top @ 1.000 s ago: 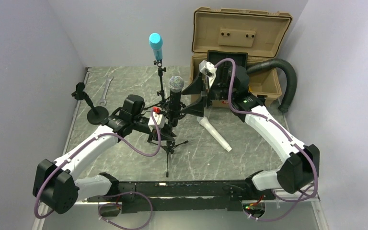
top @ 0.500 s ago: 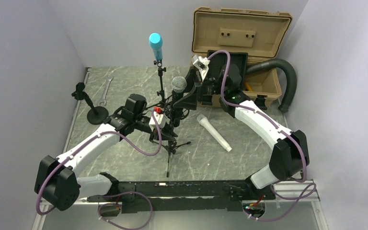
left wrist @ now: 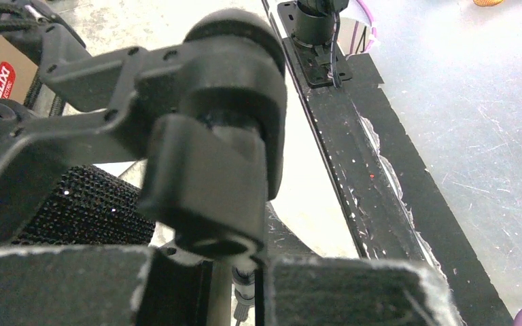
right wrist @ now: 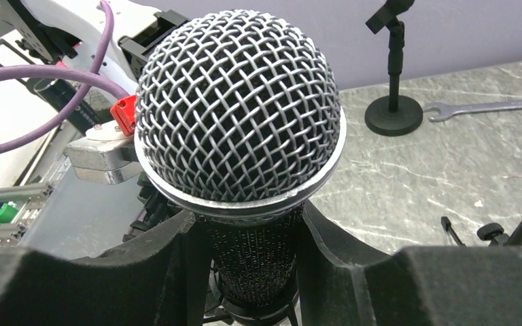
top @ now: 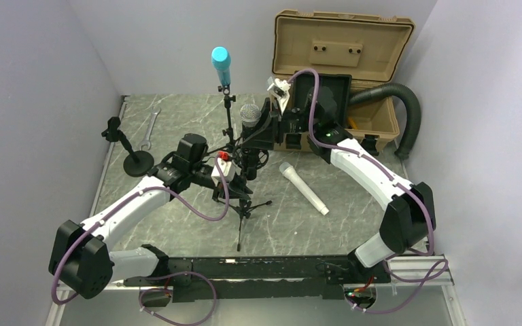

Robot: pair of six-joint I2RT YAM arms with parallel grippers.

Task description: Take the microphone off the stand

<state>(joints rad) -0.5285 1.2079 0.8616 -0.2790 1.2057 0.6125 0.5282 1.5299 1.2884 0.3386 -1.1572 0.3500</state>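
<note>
The black microphone will go down from my right gripper onto the table [top: 334, 191] next to the white microphone, on the side of the black hose.
The microphone [top: 250, 115], black with a silver mesh head [right wrist: 239, 109], stands upright in the clip of a black tripod stand [top: 242, 212] at the table's middle. My right gripper [top: 259, 133] has come in from the right. Its padded fingers [right wrist: 143, 278] press both sides of the black body just under the head, so the right gripper [right wrist: 255, 272] is shut on it. My left gripper [top: 240, 178] is lower down, shut on the stand's thin metal pole [left wrist: 217, 285]. The stand's black clip [left wrist: 211, 136] fills the left wrist view above the left gripper [left wrist: 234, 282].
A blue microphone [top: 221, 62] tops a taller stand behind. A white microphone [top: 303, 188] lies on the table to the right. An open tan case [top: 343, 61] and black hose [top: 410, 115] are at back right. A small round-based stand [top: 133, 155] and wrench [top: 149, 129] are at left.
My right gripper has moved a little way left onto the microphone, and its wide-open jaws have closed around the body. The left arm has held still.
</note>
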